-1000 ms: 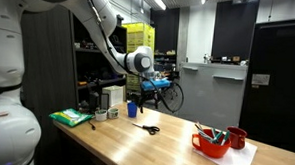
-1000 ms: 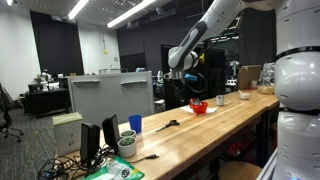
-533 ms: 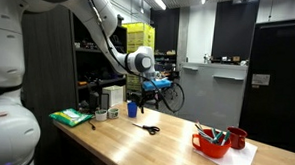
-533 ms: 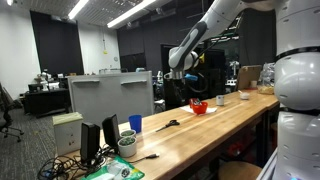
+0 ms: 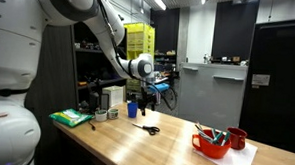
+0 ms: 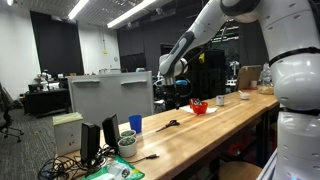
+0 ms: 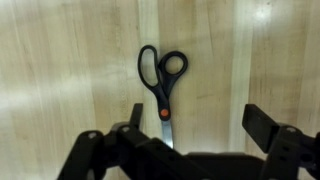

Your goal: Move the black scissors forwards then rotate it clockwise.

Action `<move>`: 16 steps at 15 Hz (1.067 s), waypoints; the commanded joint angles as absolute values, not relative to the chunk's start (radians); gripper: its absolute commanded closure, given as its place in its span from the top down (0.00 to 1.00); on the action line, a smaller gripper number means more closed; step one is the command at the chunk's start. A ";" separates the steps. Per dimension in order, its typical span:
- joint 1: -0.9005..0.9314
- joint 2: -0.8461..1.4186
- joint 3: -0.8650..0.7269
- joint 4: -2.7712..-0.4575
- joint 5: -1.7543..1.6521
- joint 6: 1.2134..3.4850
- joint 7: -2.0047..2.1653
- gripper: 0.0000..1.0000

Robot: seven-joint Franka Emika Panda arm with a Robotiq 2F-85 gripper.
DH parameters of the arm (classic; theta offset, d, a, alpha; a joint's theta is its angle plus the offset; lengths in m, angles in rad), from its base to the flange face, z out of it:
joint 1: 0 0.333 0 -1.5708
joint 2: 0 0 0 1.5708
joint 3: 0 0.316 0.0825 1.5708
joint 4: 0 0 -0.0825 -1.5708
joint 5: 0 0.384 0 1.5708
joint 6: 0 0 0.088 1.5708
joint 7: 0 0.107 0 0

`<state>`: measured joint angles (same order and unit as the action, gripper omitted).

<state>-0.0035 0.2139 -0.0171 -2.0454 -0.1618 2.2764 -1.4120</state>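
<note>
Next, I close my gripper on the orange pivot (image 5: 145, 126) (image 7: 164, 113) of the black scissors, where the looped handles meet the grey blades.
The black scissors (image 7: 160, 85) lie flat on the wooden table, looped handles away from me, orange pivot and grey blades pointing toward my left finger. My gripper (image 7: 200, 125) hangs open above them with nothing between its fingers; the blade tips run under the middle of the gripper, a little nearer the left finger (image 7: 135, 115). In both exterior views the gripper (image 5: 147, 97) (image 6: 168, 92) hovers well above the scissors (image 5: 149, 130) (image 6: 168, 124), not touching them.
A red bowl (image 5: 211, 143) with teal-handled tools and a red mug (image 5: 237, 137) stand on a white sheet further along the table. A blue cup (image 5: 132, 109) stands behind the scissors. A green object (image 5: 71, 116) lies at the table end beside a pair of black speakers.
The arm has swung and brought the gripper a little lower over the scissors. The jaws stay open and the scissors have not moved.
</note>
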 commanded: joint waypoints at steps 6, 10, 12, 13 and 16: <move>-0.039 0.389 0.045 -1.901 -0.161 2.251 -1.636 1.00; -0.044 0.426 0.060 -1.877 -0.146 2.235 -1.661 1.00; -0.042 0.427 0.068 -1.882 -0.140 2.224 -1.655 1.00; -0.040 0.427 0.072 -1.889 -0.141 2.225 -1.650 1.00; -0.031 0.450 0.077 -1.878 -0.155 2.224 -1.635 1.00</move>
